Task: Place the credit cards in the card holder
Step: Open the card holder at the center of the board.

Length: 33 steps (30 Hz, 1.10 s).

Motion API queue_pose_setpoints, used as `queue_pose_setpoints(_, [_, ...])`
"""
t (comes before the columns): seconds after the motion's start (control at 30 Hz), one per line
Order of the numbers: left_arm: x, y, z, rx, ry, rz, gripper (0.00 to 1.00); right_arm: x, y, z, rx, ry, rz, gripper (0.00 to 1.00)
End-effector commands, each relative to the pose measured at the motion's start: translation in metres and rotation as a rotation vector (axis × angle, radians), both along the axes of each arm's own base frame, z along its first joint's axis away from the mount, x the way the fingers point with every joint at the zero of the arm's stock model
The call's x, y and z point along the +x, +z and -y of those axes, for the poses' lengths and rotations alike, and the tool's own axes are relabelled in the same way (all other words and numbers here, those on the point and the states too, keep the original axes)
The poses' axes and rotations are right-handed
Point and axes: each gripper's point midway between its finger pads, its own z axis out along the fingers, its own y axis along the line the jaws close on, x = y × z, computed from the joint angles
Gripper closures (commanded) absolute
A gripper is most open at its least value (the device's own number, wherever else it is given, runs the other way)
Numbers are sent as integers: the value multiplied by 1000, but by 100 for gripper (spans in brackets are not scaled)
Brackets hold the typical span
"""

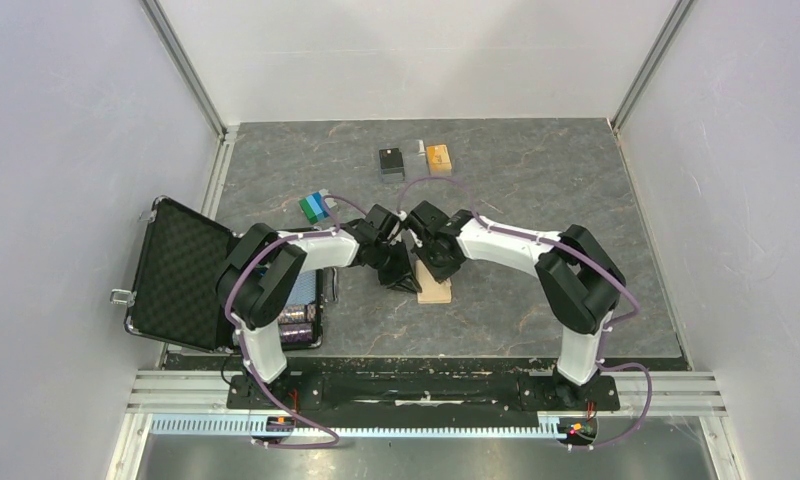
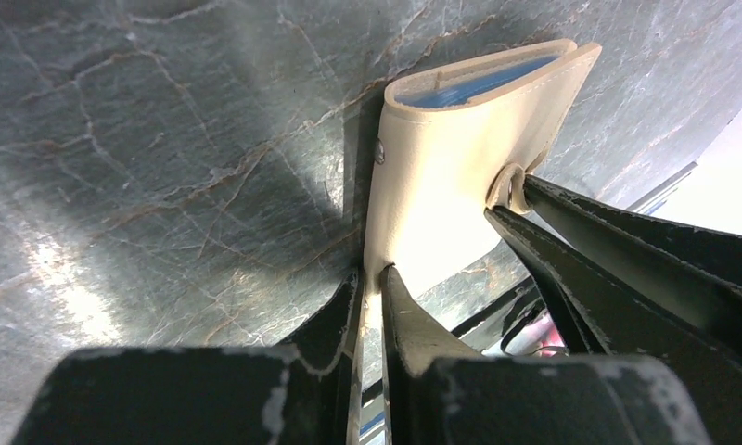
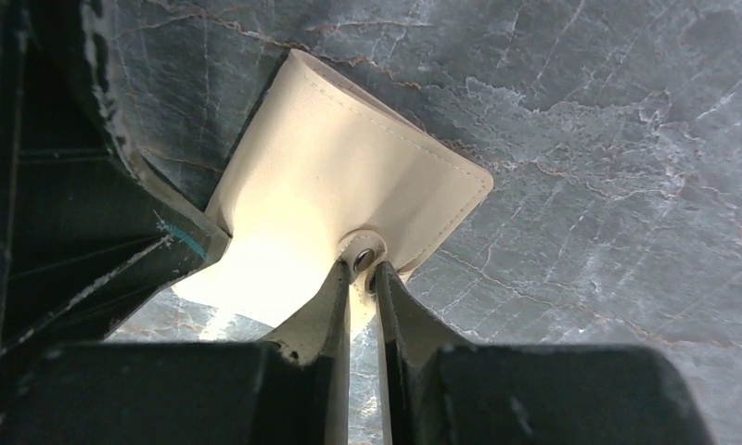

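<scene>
I have the snap tab in my right gripper over the card holder's closed cover, so next I take the tab with it to beside the card holder's open edge (image 3: 449,224) before my left gripper lifts the cover.
The card holder (image 2: 441,167) is a tan bifold wallet with a light-blue inside, folded nearly shut. It sits mid-table in the top view (image 1: 436,292), partly hidden under my gripper fingers. My left gripper (image 2: 372,273) is shut on one edge of its cover. My right gripper (image 3: 361,264) is shut on its small snap tab (image 3: 364,252), close beside the left gripper (image 1: 398,272). In the right wrist view the wallet (image 3: 339,167) has its fold on the left, toward my left gripper. No credit cards show in any view.
A small black box (image 1: 391,162) and an orange clear-lidded box (image 1: 438,157) stand at the back of the table. A green and blue block (image 1: 316,207) lies behind my left arm. A big open black foam-lined case (image 1: 181,270) stands at the left edge.
</scene>
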Motion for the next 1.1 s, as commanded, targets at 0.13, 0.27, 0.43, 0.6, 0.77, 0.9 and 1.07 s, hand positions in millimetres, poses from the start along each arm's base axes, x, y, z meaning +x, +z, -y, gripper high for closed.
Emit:
queue_pose_setpoints(0.13, [-33, -41, -37, 210, 11, -143, 98, 6, -15, 30, 312, -125, -171, 92])
queue_pose_setpoints(0.27, [-32, -42, -36, 208, 8, -144, 98, -1, -18, 38, 480, -164, -284, 87])
queue_pose_setpoints(0.43, [-32, -42, -35, 206, 6, -143, 98, 8, -6, 50, 453, -162, -221, 53])
queue_pose_setpoints(0.6, [-31, -42, -35, 206, 5, -144, 98, 21, 10, 56, 413, -163, -160, 36])
queue_pose_setpoints(0.77, [-31, -42, -33, 204, 0, -145, 98, 24, 20, 55, 407, -149, -152, 30])
queue_pose_setpoints(0.9, [-32, -42, -32, 204, -6, -144, 98, 17, 18, 45, 413, -137, -174, 24])
queue_pose_setpoints(1.07, [-32, -43, -32, 204, -11, -147, 98, 8, 4, 36, 370, -136, -188, 24])
